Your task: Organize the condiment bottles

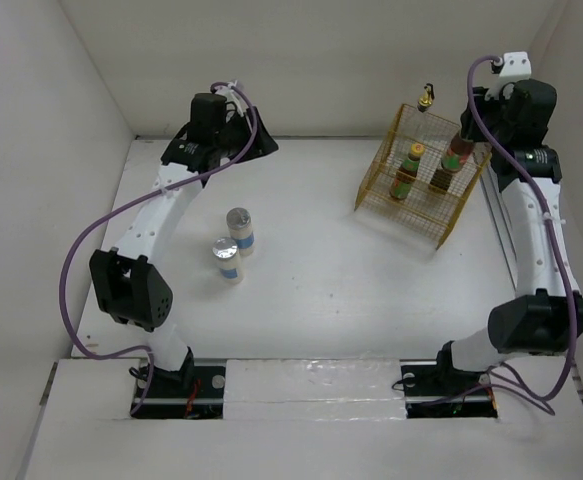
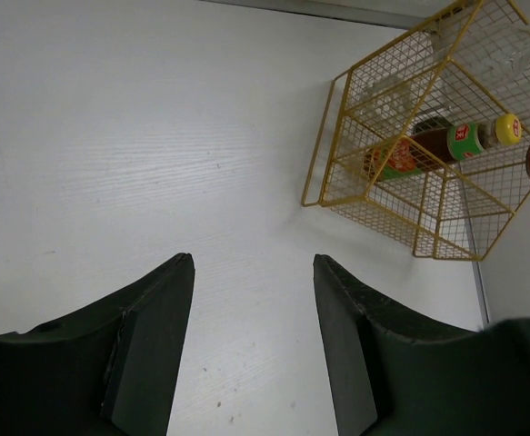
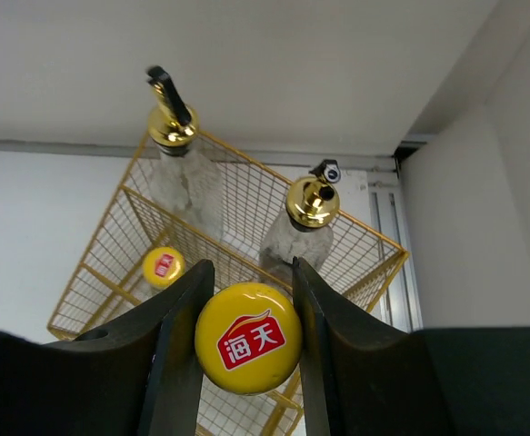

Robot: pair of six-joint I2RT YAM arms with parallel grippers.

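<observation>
Next, my right gripper lets go of the dark bottle in the yellow wire rack's front row (image 1: 433, 208), beside the other dark bottle.
My right gripper (image 3: 250, 265) is shut on the yellow cap of a dark bottle (image 1: 451, 160) with a red-green label, held upright above the yellow wire rack (image 1: 371, 205). A second dark bottle (image 1: 407, 172) with a yellow cap (image 3: 164, 266) stands in the rack to its left. Two clear glass bottles with gold caps (image 3: 172, 123) (image 3: 312, 200) stand in the rack's back row. Two short white bottles (image 1: 239, 231) (image 1: 227, 259) with silver lids and blue labels stand on the table, centre left. My left gripper (image 2: 254, 259) is open and empty at the back left.
The rack stands at the back right, close to the right wall and a metal rail (image 3: 387, 236). White walls close in the table on the left, back and right. The left arm's purple cable (image 1: 76, 260) loops over the left edge.
</observation>
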